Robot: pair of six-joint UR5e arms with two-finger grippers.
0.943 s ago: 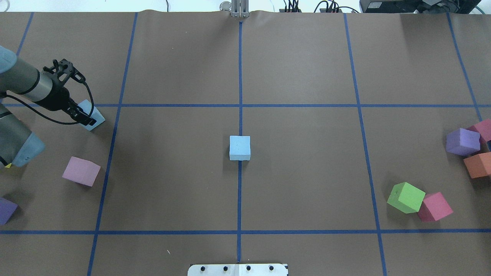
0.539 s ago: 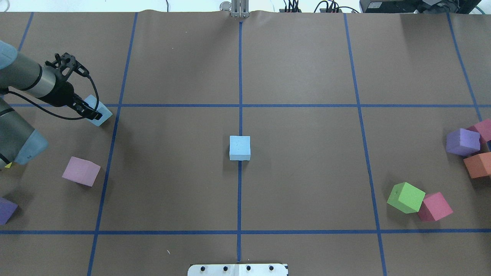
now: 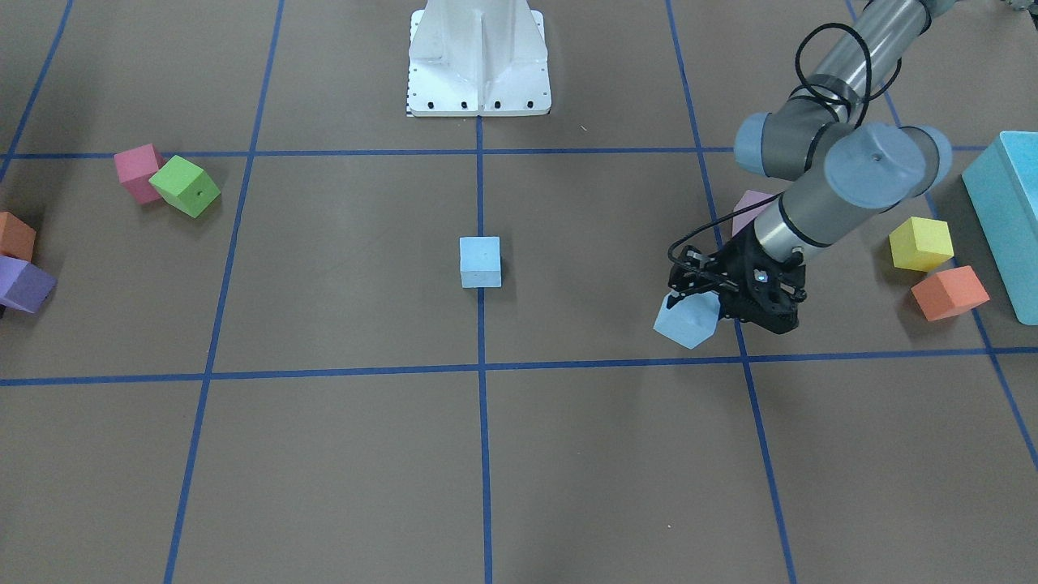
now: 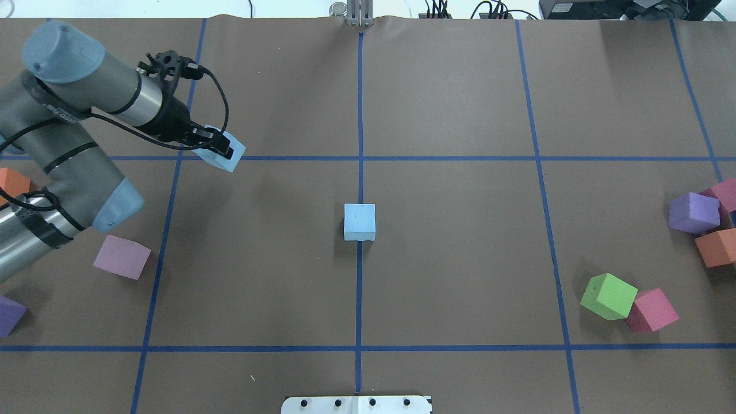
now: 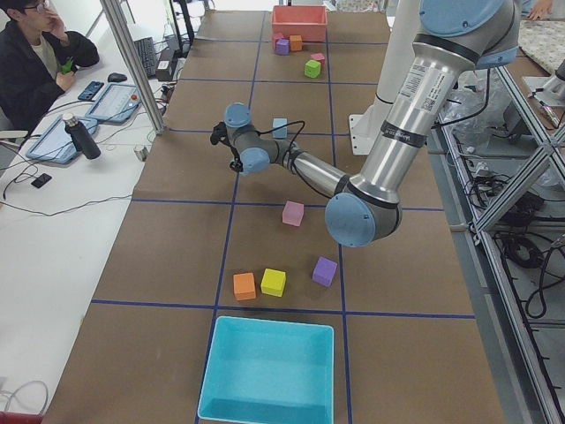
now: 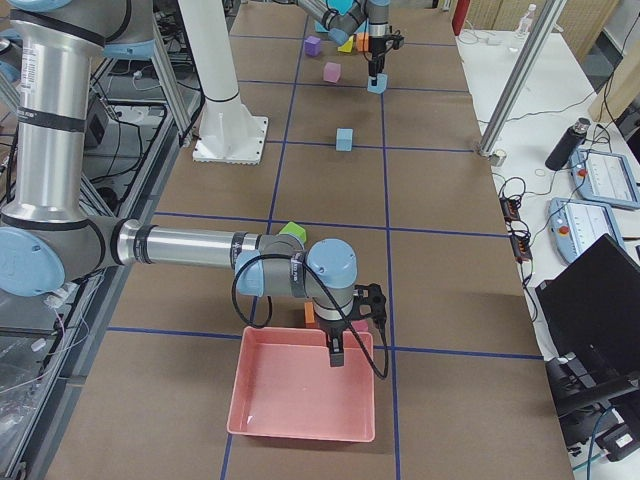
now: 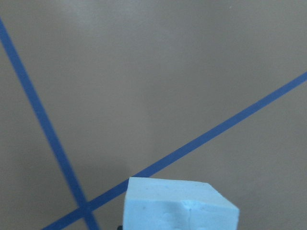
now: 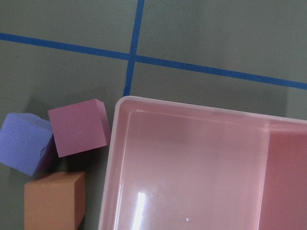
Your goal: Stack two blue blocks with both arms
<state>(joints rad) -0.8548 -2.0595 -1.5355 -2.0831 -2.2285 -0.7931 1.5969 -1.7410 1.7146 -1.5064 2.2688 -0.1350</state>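
Observation:
The robot's left gripper should release the second blue block on top of the pale blue block point(image 3: 484, 254) on the centre line.
One pale blue block point(image 4: 360, 221) sits on the table's centre line; it also shows in the front-facing view point(image 3: 480, 261). My left gripper point(image 4: 215, 148) is shut on the second blue block point(image 4: 229, 155) and holds it tilted above the table, left of and beyond the centre block. The front-facing view shows that gripper point(image 3: 707, 304) with the block point(image 3: 686, 322) in it, and the left wrist view shows the block's top point(image 7: 177, 203). My right gripper point(image 6: 337, 355) shows only in the exterior right view, over a pink tray point(image 6: 300, 395); I cannot tell whether it is open or shut.
A pink cube point(image 4: 122, 257) and a purple cube point(image 4: 8, 315) lie near the left arm. Green point(image 4: 608, 296), magenta point(image 4: 652, 310), purple point(image 4: 694, 213) and orange point(image 4: 717, 247) cubes lie at the right. A large teal bin point(image 3: 1010, 219), a yellow cube point(image 3: 920, 243) and an orange cube point(image 3: 949, 292) sit at the left end.
My left arm has carried the blue block to the right, from near the table's left edge across the left grid line, toward the centre. The centre block has not moved.

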